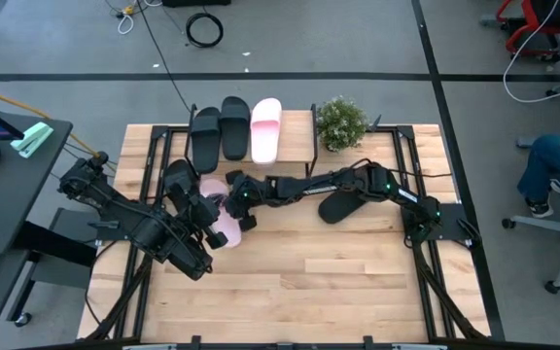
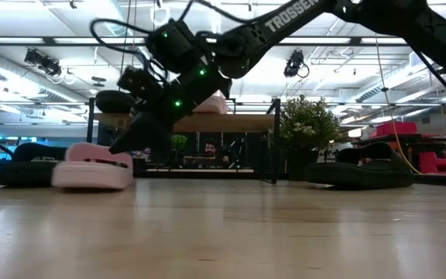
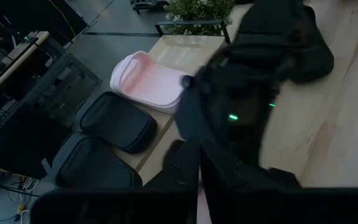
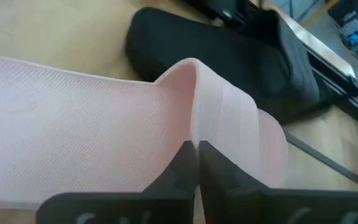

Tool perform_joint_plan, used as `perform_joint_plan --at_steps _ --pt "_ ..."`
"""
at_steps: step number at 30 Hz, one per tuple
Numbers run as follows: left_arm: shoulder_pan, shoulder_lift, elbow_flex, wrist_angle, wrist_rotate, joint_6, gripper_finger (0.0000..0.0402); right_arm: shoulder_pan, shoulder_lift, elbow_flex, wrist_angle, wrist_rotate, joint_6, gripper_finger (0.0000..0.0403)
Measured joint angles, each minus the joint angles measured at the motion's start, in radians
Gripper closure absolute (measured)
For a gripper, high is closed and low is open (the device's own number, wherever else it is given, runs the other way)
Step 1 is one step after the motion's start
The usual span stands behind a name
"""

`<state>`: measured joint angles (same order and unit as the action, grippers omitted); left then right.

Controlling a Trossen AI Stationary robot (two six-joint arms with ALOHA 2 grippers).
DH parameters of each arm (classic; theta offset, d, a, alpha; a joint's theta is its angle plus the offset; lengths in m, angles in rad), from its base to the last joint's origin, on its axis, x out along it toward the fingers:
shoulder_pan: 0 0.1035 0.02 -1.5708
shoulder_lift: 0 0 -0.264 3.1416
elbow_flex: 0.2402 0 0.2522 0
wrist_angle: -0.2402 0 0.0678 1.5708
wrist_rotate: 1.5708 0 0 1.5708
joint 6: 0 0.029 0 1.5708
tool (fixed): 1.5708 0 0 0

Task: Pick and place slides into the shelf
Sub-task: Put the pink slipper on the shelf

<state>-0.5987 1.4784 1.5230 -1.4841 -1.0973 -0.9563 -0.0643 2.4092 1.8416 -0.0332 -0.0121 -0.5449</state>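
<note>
Next, I pull the pink slide clear with my right gripper and grip its strap point(image 4: 225, 118) again, because the pink slide sits close against the black slide by my left gripper.
A pale pink slide point(image 1: 224, 224) point(image 2: 91, 169) lies sole-down on the table in front of the shelf point(image 1: 299, 136). My right gripper point(image 1: 233, 199) point(image 4: 196, 152) reaches across from the right and is shut on its strap. My left gripper point(image 1: 205, 209) point(image 3: 201, 177) is just left of that slide, fingers together. On the shelf's top board lie two black slides point(image 1: 205, 136) point(image 1: 233, 126) and a pink one point(image 1: 265, 128). Two more black slides rest on the table, one at left point(image 1: 178, 178), one at right point(image 1: 341, 204). My right gripper pinches the pink slide's strap by its front edge point(image 4: 194, 134) between both fingers, slanting down from the right. The strap edge stands thin between the fingertips. The slide's sole point(image 2: 91, 183) rests on the table. My left gripper is beside the pink slide; I cannot tell whether it touches it.
A small green potted plant point(image 1: 341, 122) stands beyond the shelf's right end. The right end of the shelf's top board is bare. The near half of the table point(image 1: 309, 282) is open wood. A seated person point(image 1: 552, 170) shows beyond the table's right side.
</note>
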Motion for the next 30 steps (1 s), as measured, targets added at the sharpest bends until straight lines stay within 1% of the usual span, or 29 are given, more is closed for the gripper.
perform_joint_plan --at_steps 4,8,11,13,15,18,25,30 --pt "0.000 0.000 0.000 0.000 0.000 -0.001 0.0389 0.054 -0.003 0.000 -0.021 0.039 0.002 0.0396" --pt "0.000 0.000 0.000 0.000 0.001 -0.001 0.0395 0.117 -0.037 0.001 -0.138 0.124 0.048 0.0398" --pt "0.000 0.000 0.000 0.001 0.008 -0.001 0.0390 0.159 -0.067 0.000 -0.236 0.186 0.078 0.0397" --pt "0.000 0.000 0.000 0.001 0.018 -0.001 0.0384 0.180 -0.089 -0.001 -0.289 0.193 0.078 0.0397" --pt "0.000 0.000 0.001 0.007 0.022 -0.001 0.0379 0.196 -0.103 -0.001 -0.291 0.196 0.080 0.0391" --pt "-0.001 0.000 0.001 0.010 0.026 -0.001 0.0379 0.215 -0.126 -0.001 -0.285 0.201 0.073 0.0362" --pt "-0.001 0.000 0.001 0.021 0.037 -0.001 0.0395 0.231 -0.136 -0.001 -0.281 0.225 0.075 0.0274" --pt "-0.001 0.000 0.001 0.030 0.050 -0.001 0.0387 0.232 -0.131 -0.001 -0.335 0.227 0.074 0.0231"
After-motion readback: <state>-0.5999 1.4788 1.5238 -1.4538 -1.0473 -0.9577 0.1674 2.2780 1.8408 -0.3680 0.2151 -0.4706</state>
